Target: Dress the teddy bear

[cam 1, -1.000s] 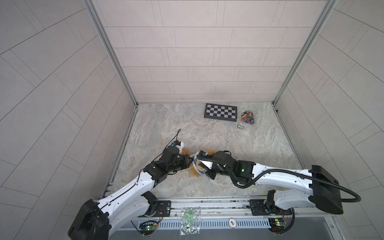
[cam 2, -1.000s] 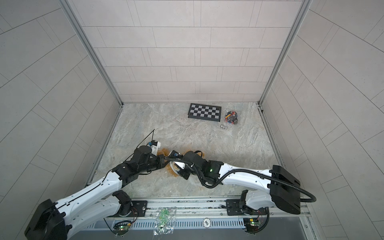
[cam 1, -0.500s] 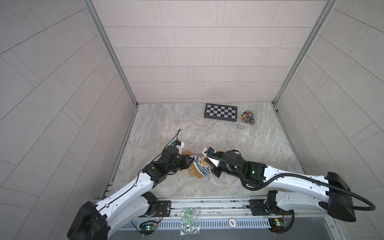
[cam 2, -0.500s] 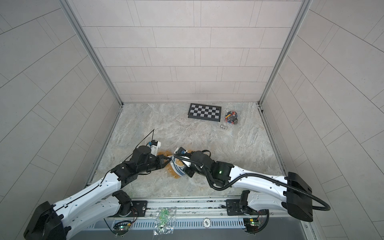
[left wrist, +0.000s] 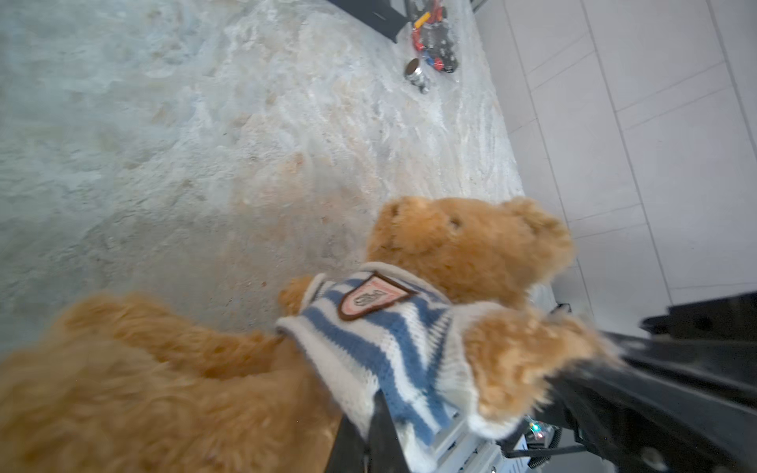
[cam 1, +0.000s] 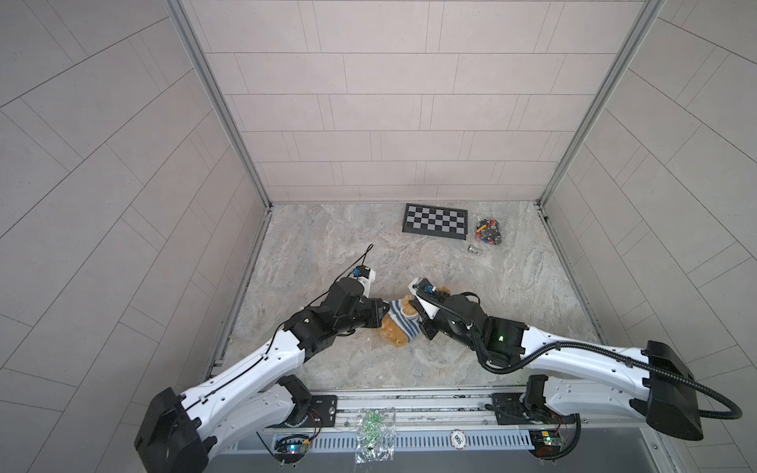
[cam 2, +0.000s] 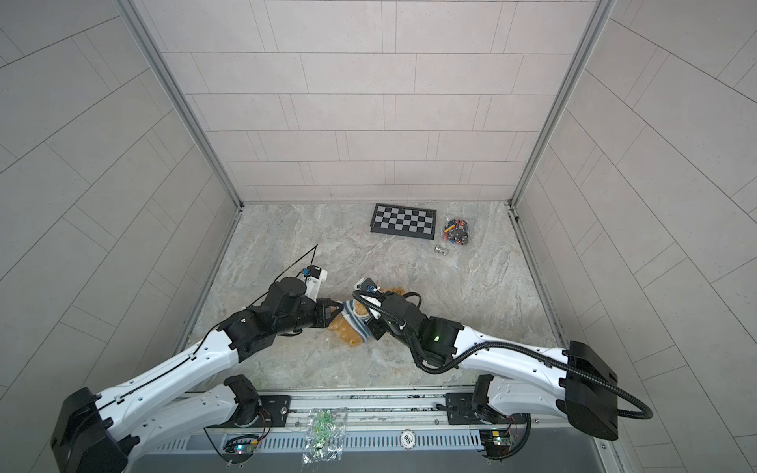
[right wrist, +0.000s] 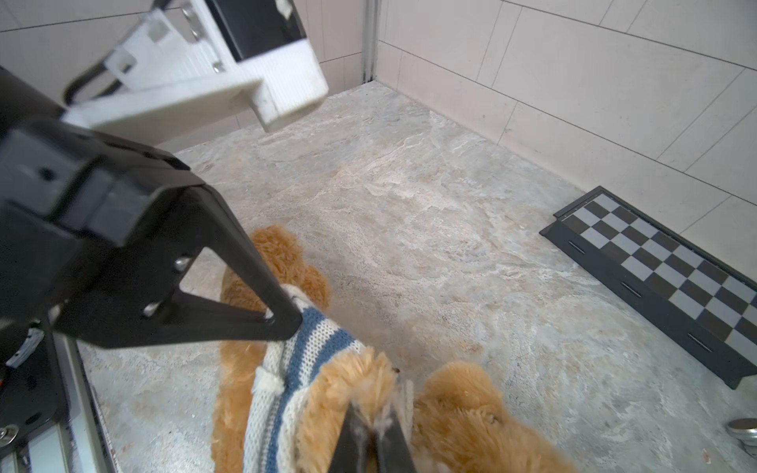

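Note:
The sweater's badge is facing up and the sweater's back hem is hidden, so my right gripper will roll the bear while my left gripper grabs the sweater's hem further round [left wrist: 356, 402].
The golden-brown teddy bear [cam 1: 395, 336] [cam 2: 348, 335] lies on the stone floor between my two arms, its chest in a blue-and-white striped sweater [cam 1: 403, 323] [left wrist: 385, 340] with a badge. My left gripper [cam 1: 384, 308] [left wrist: 377, 405] is shut on the sweater's lower edge at the bear's side. One furry arm [left wrist: 524, 360] sticks out of a sleeve. My right gripper [cam 1: 418, 324] [right wrist: 372, 409] is shut on the fur of that arm. The bear's head [left wrist: 463, 245] [right wrist: 471, 413] lies beside the right gripper. Its legs [right wrist: 270, 254] are bare.
A black-and-white checkerboard [cam 1: 435, 221] lies against the back wall. Beside it are a pile of small coloured parts [cam 1: 487, 231] and a small metal cylinder [cam 1: 474, 249]. Tiled walls close three sides and a metal rail [cam 1: 409, 399] runs along the front.
My right gripper has drawn back to the right with the bear's arm. More of the striped sweater now shows between the grippers. The left gripper has moved a little to the right and toward the back.

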Controlling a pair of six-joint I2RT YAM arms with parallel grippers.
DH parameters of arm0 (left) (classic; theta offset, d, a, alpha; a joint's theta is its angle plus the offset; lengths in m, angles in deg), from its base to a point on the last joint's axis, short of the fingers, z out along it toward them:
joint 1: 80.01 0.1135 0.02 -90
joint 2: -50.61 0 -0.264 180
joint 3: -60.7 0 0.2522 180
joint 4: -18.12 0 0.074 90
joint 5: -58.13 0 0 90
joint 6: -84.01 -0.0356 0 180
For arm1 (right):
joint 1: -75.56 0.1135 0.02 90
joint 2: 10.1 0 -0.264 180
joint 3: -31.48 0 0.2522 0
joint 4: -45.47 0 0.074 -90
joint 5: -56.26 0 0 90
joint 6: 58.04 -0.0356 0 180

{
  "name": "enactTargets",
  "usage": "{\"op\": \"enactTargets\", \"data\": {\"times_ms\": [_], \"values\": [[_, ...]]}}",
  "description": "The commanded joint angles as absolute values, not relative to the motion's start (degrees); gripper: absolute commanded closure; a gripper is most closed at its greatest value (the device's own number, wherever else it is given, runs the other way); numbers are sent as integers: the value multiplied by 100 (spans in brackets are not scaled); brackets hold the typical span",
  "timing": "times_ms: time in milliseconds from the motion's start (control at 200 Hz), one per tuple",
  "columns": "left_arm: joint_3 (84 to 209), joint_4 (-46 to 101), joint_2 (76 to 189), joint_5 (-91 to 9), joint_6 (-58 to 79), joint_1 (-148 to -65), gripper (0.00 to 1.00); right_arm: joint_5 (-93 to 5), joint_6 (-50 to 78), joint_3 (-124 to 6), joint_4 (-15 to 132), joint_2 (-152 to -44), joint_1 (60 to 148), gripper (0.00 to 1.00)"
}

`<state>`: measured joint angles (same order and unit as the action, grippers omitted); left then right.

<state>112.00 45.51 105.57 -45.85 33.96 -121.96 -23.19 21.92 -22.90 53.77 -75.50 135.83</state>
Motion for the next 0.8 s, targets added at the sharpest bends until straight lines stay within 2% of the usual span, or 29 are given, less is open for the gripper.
{"op": "enactTargets", "data": {"times_ms": [0,360,641,796], "values": [[11237,4832,10600,-4375,3251,-12206,88,-1937,1833,-2552,4996,-7690,13516,100],[11025,4683,10263,-4400,3567,-12321,65,-2099,1523,-2597,4785,-8025,13489,100],[10998,4153,10793,-4267,3863,-12558,65,-2147,1413,-2572,4687,-8053,13489,100],[10978,3855,11037,-4266,4013,-12563,71,-2186,1334,-2526,4631,-8050,13489,100]]}}
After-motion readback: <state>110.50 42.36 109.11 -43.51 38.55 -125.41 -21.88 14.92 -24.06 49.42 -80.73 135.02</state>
